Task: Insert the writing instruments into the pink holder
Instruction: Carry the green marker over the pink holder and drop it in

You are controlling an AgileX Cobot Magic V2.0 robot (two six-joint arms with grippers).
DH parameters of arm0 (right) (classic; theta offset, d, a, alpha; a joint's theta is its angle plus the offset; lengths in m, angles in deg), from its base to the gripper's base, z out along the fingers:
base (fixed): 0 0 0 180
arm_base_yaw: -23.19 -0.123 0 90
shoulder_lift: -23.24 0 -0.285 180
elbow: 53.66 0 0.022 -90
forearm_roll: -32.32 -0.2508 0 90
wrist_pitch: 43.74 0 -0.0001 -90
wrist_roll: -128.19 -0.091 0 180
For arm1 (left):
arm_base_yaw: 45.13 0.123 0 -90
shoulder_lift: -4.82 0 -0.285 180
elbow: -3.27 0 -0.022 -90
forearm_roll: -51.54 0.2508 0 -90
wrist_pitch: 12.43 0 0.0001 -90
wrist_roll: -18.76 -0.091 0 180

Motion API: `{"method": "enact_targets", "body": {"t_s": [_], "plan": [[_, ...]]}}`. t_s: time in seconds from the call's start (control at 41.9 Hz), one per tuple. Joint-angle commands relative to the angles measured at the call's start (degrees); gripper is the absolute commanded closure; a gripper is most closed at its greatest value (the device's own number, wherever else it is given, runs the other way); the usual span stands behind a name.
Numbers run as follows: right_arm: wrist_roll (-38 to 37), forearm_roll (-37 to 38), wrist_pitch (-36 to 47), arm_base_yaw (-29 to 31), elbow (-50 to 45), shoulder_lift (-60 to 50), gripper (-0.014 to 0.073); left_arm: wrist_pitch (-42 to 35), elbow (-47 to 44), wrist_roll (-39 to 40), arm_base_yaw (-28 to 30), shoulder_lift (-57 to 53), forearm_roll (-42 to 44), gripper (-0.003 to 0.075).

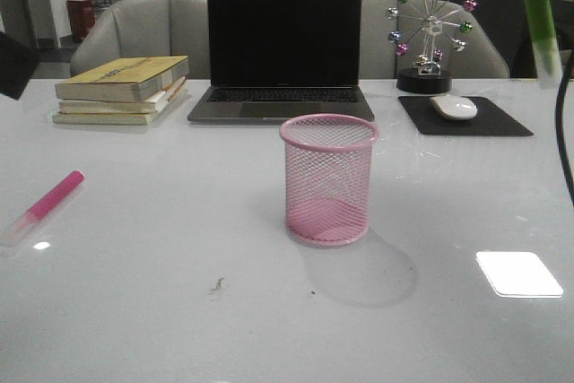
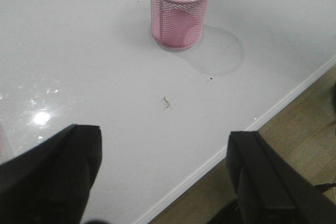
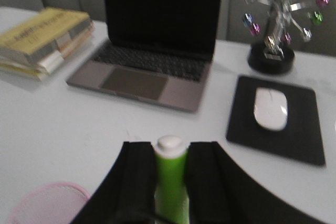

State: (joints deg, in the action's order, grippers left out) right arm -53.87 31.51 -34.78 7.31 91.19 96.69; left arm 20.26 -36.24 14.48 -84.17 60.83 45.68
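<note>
My right gripper needs to release the green marker inside the empty pink holder [image 1: 318, 157] [image 3: 46, 209], so that it leans on the holder's rim toward the books. The green marker hangs off to the right of the holder now, higher than its rim.
The pink holder [image 1: 328, 180] stands upright and empty at the table's middle; it also shows in the left wrist view, pink holder [image 2: 180, 8], and its rim [image 3: 44, 203] edges the right wrist view. The lime green marker [image 1: 540, 11] hangs high at the far right, cap down, above and right of the holder. My right gripper [image 3: 171, 150] is shut on the green marker [image 3: 170, 177]. The pink marker [image 1: 43, 206] lies flat at the table's left edge. My left gripper [image 2: 164, 145] is open and empty above the table's front edge, well short of the holder.
An open laptop [image 1: 282, 51] stands behind the holder. A stack of books [image 1: 121, 89] lies at the back left. A white mouse [image 1: 454, 107] on a black pad and a ball ornament [image 1: 429, 38] are at the back right. The table's front edge [image 2: 252, 127] is close.
</note>
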Motion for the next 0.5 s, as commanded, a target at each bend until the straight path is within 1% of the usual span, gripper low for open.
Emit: {"method": "enact_targets", "body": {"t_s": [0.0,0.096,0.215,0.478], "plan": [[0.08,-0.22,15.98,-3.54,-2.06,-2.36,0.0445,-4.31,1.60,0.03,-0.36,-0.22,-0.63,0.0170],[0.08,-0.22,24.16,-6.83,-3.94,-0.81,0.0445,-4.31,1.60,0.03,-0.36,-0.22,-0.63,0.0169],[0.08,-0.22,32.93,-9.96,-4.00,3.47,0.0445,-4.39,1.60,0.03,-0.36,-0.22,-0.63,0.0169],[0.05,0.81,53.46,-12.81,-4.00,16.93,0.0445,-4.39,1.60,0.03,-0.36,-0.22,-0.63,0.0170]]}}
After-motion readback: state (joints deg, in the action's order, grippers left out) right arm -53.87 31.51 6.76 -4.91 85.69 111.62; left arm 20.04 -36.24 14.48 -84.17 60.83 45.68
